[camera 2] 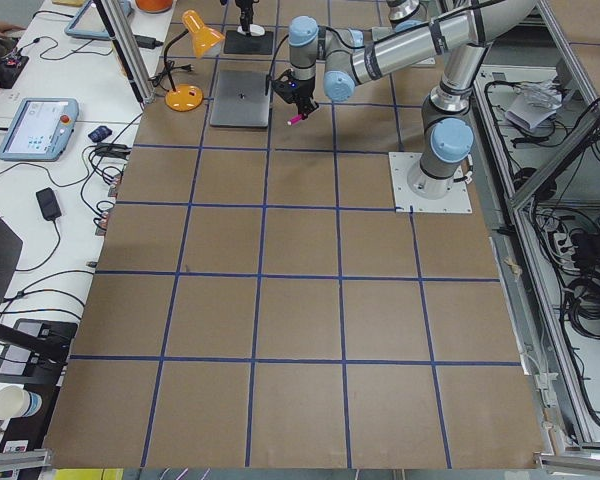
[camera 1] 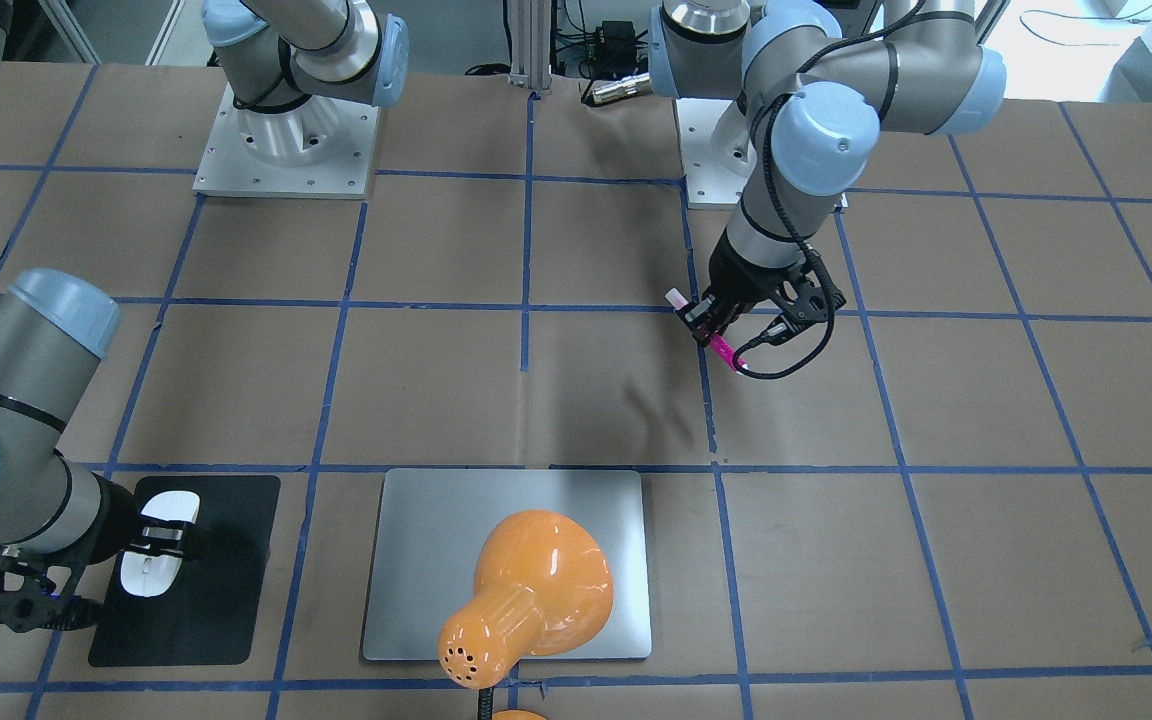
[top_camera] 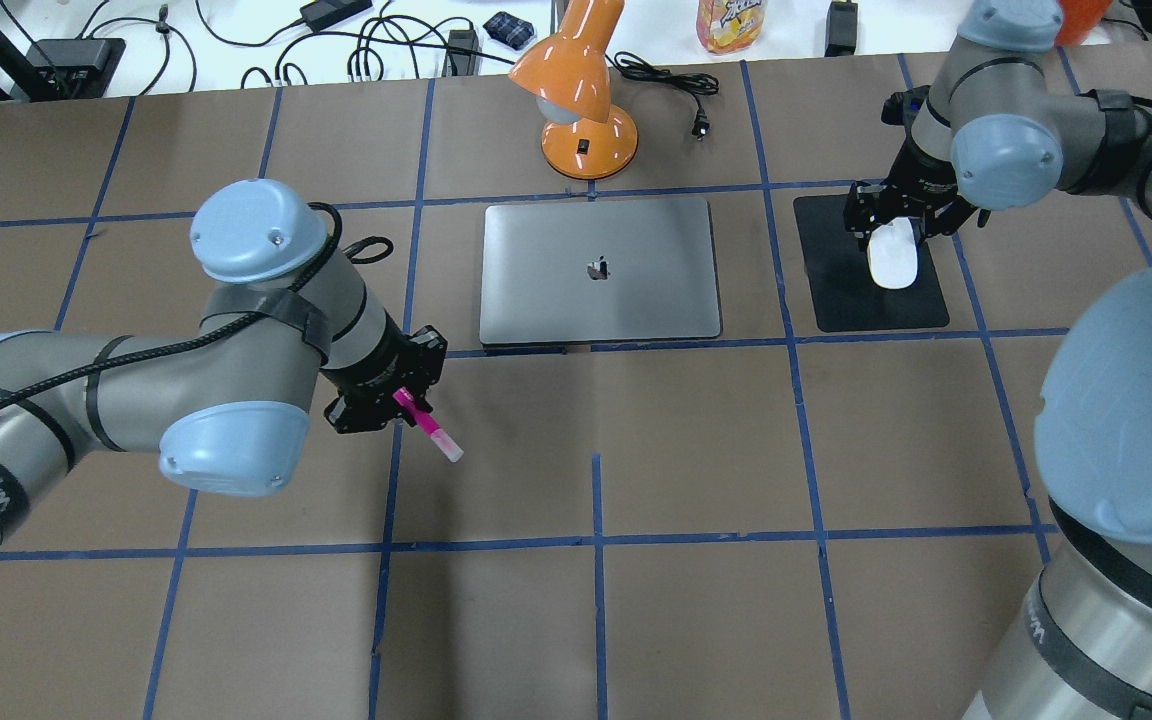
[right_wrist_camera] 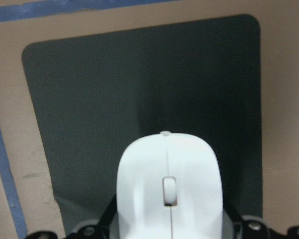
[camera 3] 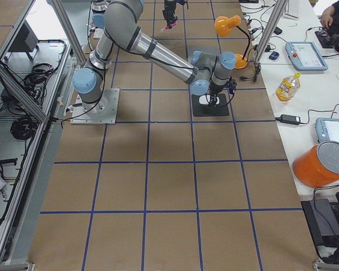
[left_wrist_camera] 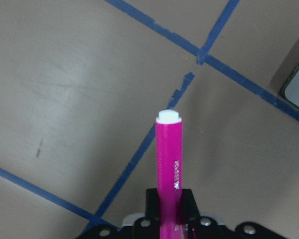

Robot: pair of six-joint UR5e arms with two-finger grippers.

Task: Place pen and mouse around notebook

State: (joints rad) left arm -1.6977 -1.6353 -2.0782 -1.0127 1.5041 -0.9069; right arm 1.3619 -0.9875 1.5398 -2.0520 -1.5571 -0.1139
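Next, my left gripper lets go of the magenta pen on the table (camera 1: pixel 535 402) beside the middle of the silver notebook's near edge. The pen now hangs tilted above the brown table.
My left gripper (top_camera: pixel 401 398) is shut on the magenta pen (top_camera: pixel 428 425), which hangs tilted above the brown table, to the left of and nearer than the silver notebook (top_camera: pixel 598 270). In the left wrist view the pen (left_wrist_camera: pixel 168 154) sticks out past the fingers with its white tip forward. The white mouse (top_camera: pixel 893 255) is over the black mat (top_camera: pixel 836 290), to the right of the notebook. My right gripper (top_camera: pixel 891 228) is shut on the mouse (right_wrist_camera: pixel 167 184), one finger on each side. Whether the mouse touches the mat I cannot tell.
An orange desk lamp (top_camera: pixel 586 110) stands just beyond the notebook's far edge, and its head overhangs the notebook (camera 1: pixel 436 540) in the front-facing view. Cables, a bottle and tablets lie beyond the far table edge. Blue tape lines grid the brown table.
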